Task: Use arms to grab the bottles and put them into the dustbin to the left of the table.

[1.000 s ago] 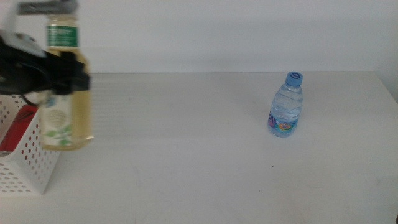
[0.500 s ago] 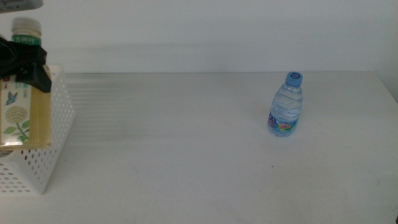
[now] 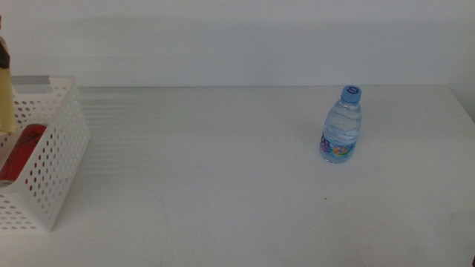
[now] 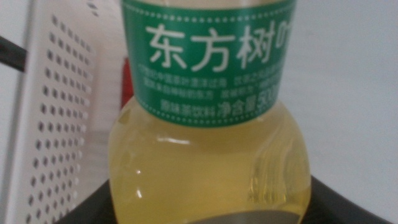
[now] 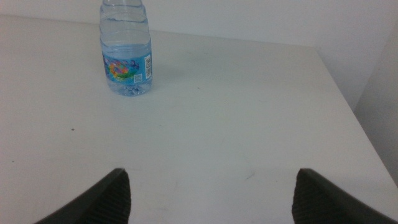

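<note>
Next, my left gripper lets go of the yellow tea bottle, and I need to leave it between the red can and the dustbin's table-side (image 3: 38,165).
My left gripper (image 4: 210,214) is shut on the yellow tea bottle (image 4: 208,155) just below its green label, right beside the white perforated basket (image 4: 56,118). In the middle view only a sliver of that bottle (image 3: 5,100) shows at the left edge, above the basket (image 3: 56,152). A red can (image 3: 16,154) lies inside the basket. The clear blue-capped water bottle (image 3: 341,126) stands upright on the table (image 3: 223,185) at the right. My right gripper (image 5: 211,196) is open and empty, low over the table, well short of the water bottle (image 5: 126,56).
The table's right edge (image 5: 348,93) is well away from the water bottle, with a wide bare stretch between. A pale wall rises behind the table's far edge.
The left arm has carried the tea bottle further left and up, over the basket, until it is almost out of the middle view. The water bottle has not moved.
</note>
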`<control>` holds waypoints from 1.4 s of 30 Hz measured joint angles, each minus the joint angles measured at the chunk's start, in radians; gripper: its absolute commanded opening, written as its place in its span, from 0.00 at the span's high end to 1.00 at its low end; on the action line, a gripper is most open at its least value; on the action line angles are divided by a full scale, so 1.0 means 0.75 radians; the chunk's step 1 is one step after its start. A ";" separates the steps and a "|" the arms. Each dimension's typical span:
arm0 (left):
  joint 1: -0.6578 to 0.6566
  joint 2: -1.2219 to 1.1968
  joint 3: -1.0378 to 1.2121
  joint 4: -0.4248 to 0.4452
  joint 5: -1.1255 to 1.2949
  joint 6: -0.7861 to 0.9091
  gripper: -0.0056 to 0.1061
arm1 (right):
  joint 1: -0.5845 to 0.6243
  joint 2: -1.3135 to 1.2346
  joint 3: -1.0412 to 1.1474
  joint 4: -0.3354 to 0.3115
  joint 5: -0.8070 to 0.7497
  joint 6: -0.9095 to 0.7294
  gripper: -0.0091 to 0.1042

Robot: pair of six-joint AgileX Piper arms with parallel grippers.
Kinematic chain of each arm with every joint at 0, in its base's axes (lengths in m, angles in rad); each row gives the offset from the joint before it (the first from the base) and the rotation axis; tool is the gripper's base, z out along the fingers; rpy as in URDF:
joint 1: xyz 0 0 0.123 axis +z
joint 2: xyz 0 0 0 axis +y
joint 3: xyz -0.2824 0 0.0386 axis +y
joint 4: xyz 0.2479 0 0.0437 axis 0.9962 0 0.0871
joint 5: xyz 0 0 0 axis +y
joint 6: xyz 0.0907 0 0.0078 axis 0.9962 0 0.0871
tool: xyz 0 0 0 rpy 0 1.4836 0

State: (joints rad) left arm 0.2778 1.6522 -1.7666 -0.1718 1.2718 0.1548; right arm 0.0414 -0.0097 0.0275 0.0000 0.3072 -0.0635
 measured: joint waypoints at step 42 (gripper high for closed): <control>0.007 0.426 0.152 0.118 -0.043 0.001 0.72 | 0.000 0.000 0.000 0.000 0.000 0.000 0.32</control>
State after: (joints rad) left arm 0.2831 1.9717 -1.6526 -0.0836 1.2394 0.1552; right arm 0.0414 -0.0097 0.0275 0.0000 0.3072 -0.0635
